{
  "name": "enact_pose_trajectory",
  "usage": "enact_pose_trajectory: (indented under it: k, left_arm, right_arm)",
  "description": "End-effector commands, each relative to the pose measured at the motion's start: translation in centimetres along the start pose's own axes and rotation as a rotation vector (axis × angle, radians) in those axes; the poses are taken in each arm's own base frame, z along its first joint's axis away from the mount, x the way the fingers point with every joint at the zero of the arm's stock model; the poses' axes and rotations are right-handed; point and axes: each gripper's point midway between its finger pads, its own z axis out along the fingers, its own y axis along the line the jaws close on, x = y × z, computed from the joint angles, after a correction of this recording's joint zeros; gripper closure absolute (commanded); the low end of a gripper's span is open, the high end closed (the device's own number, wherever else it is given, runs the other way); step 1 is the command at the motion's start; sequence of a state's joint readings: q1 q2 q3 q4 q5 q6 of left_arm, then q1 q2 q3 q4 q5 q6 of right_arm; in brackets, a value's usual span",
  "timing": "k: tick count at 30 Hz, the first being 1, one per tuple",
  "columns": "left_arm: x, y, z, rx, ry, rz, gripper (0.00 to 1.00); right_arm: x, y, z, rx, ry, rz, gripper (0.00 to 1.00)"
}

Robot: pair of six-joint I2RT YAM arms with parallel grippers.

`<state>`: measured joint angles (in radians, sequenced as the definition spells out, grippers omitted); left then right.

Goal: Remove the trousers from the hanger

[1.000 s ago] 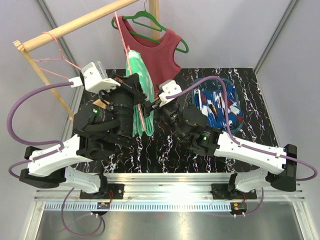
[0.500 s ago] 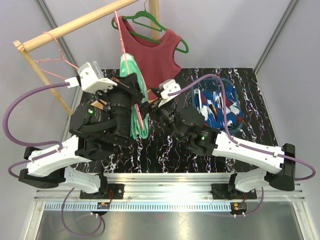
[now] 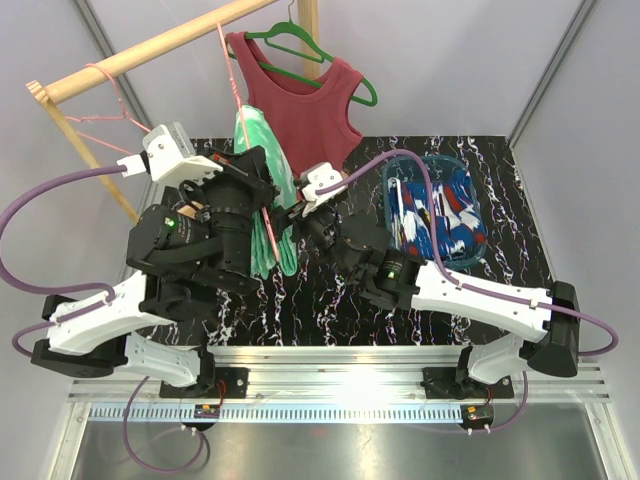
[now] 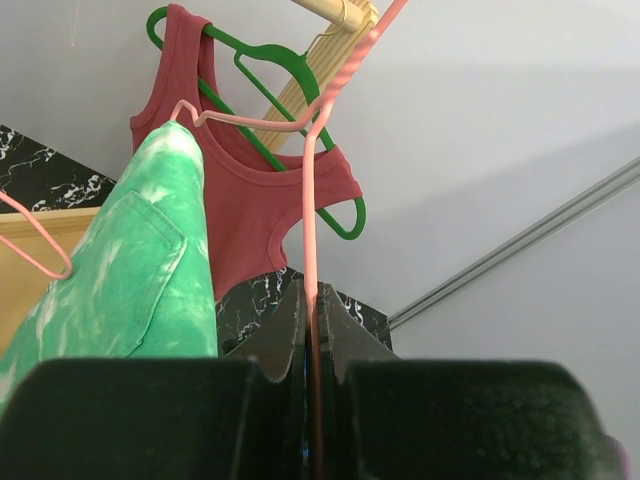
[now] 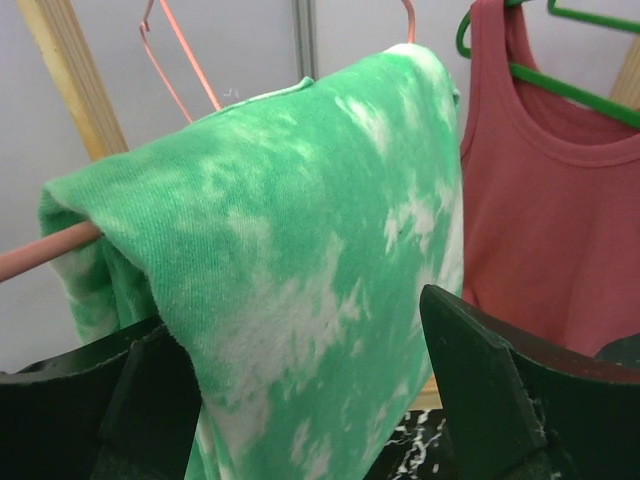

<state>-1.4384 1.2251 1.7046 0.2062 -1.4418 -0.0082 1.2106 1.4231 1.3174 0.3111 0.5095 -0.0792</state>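
My right gripper will pinch the green trousers at their near edge [image 5: 155,275] under the bar, as its open fingers straddle their wide front, while my left gripper steadies the hanger.
The green-and-white tie-dye trousers [image 3: 256,190] hang folded over the bar of a pink hanger [image 3: 232,90] that is off the wooden rail, held up by my left gripper. My left gripper [image 3: 262,188] is shut on the pink hanger's wire [image 4: 309,240], beside the trousers [image 4: 140,280]. My right gripper [image 3: 292,212] is open, its fingers [image 5: 480,370] on either side of the green trousers [image 5: 300,260]. The blue trousers with red and white pattern [image 3: 436,208] lie in a basket on the table at the right.
A dark red tank top [image 3: 305,105] hangs on a green hanger [image 3: 300,45] just behind. A second pink hanger [image 3: 108,110] hangs bare on the wooden rail [image 3: 150,45] at the left. The black marbled table [image 3: 330,310] lies below.
Both arms have shifted left. The left gripper has pulled the pink hanger and green trousers leftward, and the right gripper has followed, staying around the trousers.
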Motion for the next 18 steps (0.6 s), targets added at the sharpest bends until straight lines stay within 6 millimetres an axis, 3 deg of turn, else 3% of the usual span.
enact_pose_trajectory:
  k: [1,6,9,13,18]
  left_arm:
    - [-3.2,-1.2,-0.4,0.096,0.002,-0.156,1.00]
    - [-2.8,-1.1,-0.7,0.139,0.034,-0.141,1.00]
    - [-2.5,-1.5,-0.9,0.171,0.055,-0.118,1.00]
    - [-2.7,-2.6,-1.1,0.217,0.075,-0.075,1.00]
    - [-2.4,-3.7,-1.2,0.250,0.095,-0.038,1.00]
  right_arm:
    - [-3.9,-1.4,0.1,0.070,-0.100,-0.067,0.13]
    - [-5.3,-3.1,-0.1,0.088,-0.154,-0.242,0.21]
    - [-6.2,-2.8,-0.3,0.028,-0.187,-0.285,0.30]
    - [-6.8,0.4,-1.1,-0.183,-0.248,-0.386,0.35]
    - [-6.4,1.1,-0.8,-0.240,-0.234,-0.476,0.37]
